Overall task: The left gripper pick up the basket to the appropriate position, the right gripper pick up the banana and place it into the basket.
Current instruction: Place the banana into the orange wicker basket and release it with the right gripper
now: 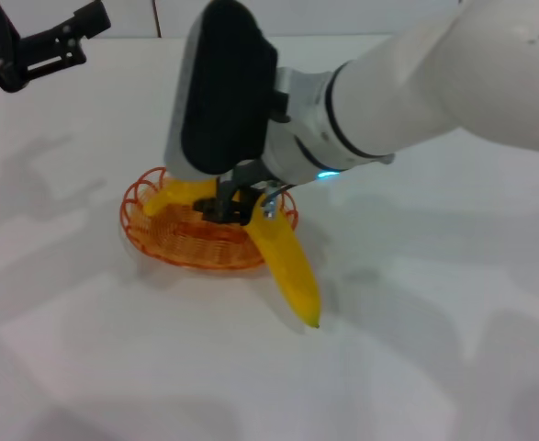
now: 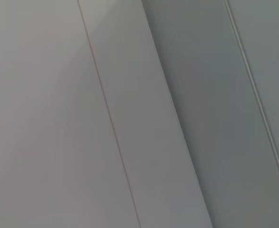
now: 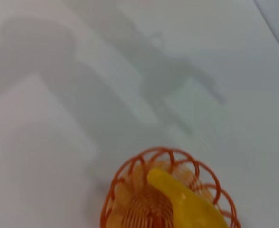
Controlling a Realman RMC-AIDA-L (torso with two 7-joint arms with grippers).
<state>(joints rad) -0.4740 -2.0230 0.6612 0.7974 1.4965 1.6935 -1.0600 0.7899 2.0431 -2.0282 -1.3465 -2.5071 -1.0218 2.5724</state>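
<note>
I need to let go of the yellow banana with my right gripper across the middle of the orange wire basket (image 1: 196, 212) (image 3: 164, 216), so it spans the basket's rim.
The orange wire basket (image 1: 163, 241) sits on the white table, left of centre. The yellow banana (image 1: 292, 271) lies slanted across it: one end is inside the basket, and the other reaches over the near right rim, with its tip low by the table. My right gripper (image 1: 238, 204), on the white arm, is down over the basket and shut on the banana's middle. The right wrist view shows the basket (image 3: 125, 173) with one end of the same banana (image 3: 187, 204) over it. At the far left, well away from the basket, my left gripper (image 1: 67, 39) hangs raised, open and holding nothing.
The white table (image 1: 416, 349) stretches bare around the basket. My right arm's bulky black and white forearm (image 1: 223, 92) hangs over the basket's far side. The left wrist view shows only grey wall panels (image 2: 129, 114).
</note>
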